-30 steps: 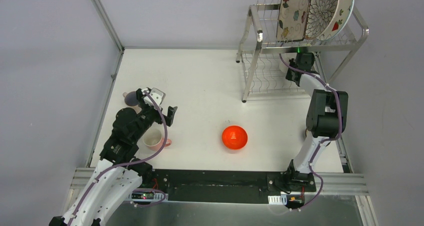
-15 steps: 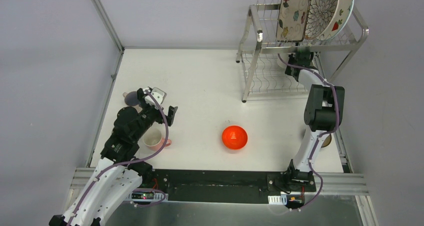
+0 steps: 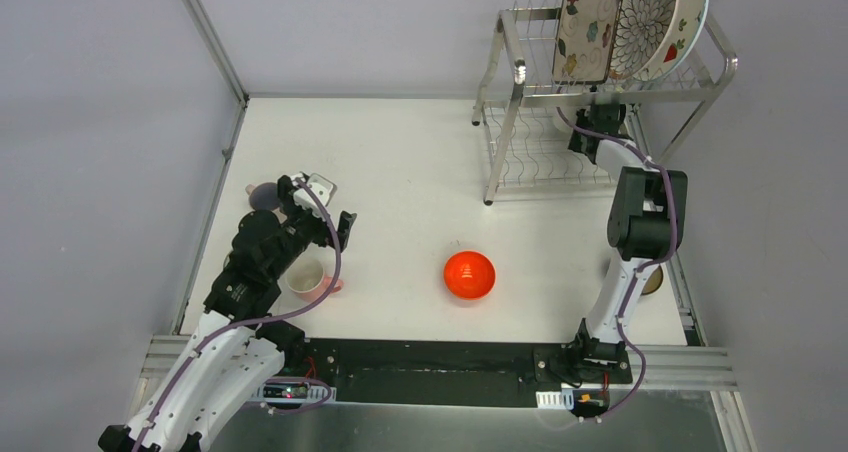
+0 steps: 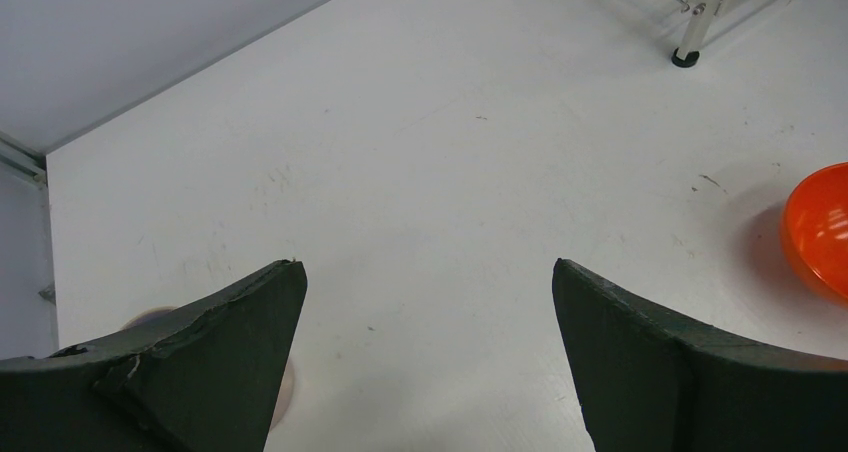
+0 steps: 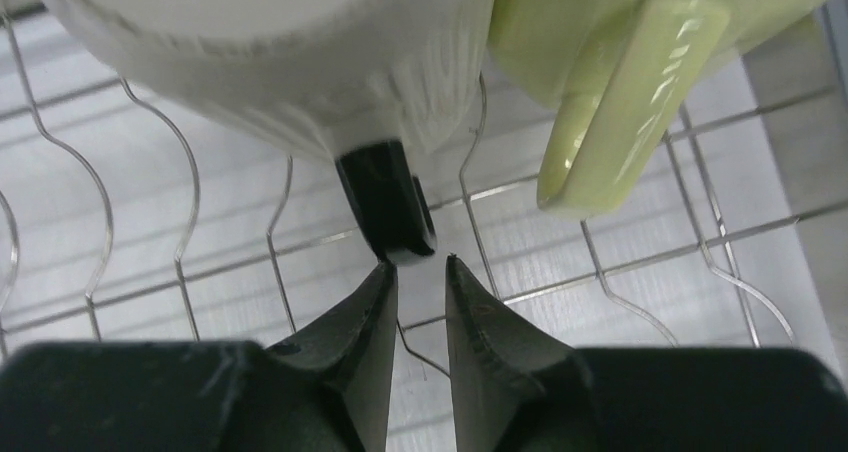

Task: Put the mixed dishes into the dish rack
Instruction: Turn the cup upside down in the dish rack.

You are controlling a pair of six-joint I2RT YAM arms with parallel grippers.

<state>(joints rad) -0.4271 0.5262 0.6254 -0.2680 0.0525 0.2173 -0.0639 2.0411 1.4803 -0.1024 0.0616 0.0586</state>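
The robot's left gripper needs to next move down to the far side of the pink cup's rim [image 3: 314,262] and close there, one finger inside the cup.
The dish rack [image 3: 520,72] stands at the far right. Its upper shelf holds the floral plate [image 3: 588,22], the brown-petal plate [image 3: 645,17] and the strawberry plate [image 3: 690,22]. On the lower wire shelf [image 5: 150,272] sit a white cup [image 5: 270,62] with a black handle [image 5: 385,197] and a yellow cup [image 5: 610,102]. My right gripper [image 5: 420,264] is under the upper shelf, slightly open, its tips just short of the black handle, nothing between them. A red-orange bowl [image 3: 469,275] sits mid-table. My left gripper [image 4: 425,272] hovers wide open and empty above bare table beside the pink cup [image 3: 305,278].
A dark cup [image 3: 262,194] lies at the table's left edge, partly hidden behind the left arm. A brown bowl [image 3: 653,281] peeks out behind the right arm near the right edge. The rack's front leg [image 3: 497,162] stands left of the right arm.
The right arm has pushed deeper under the rack's upper shelf, and its jaws have parted a little from the black handle. The left gripper has shifted slightly.
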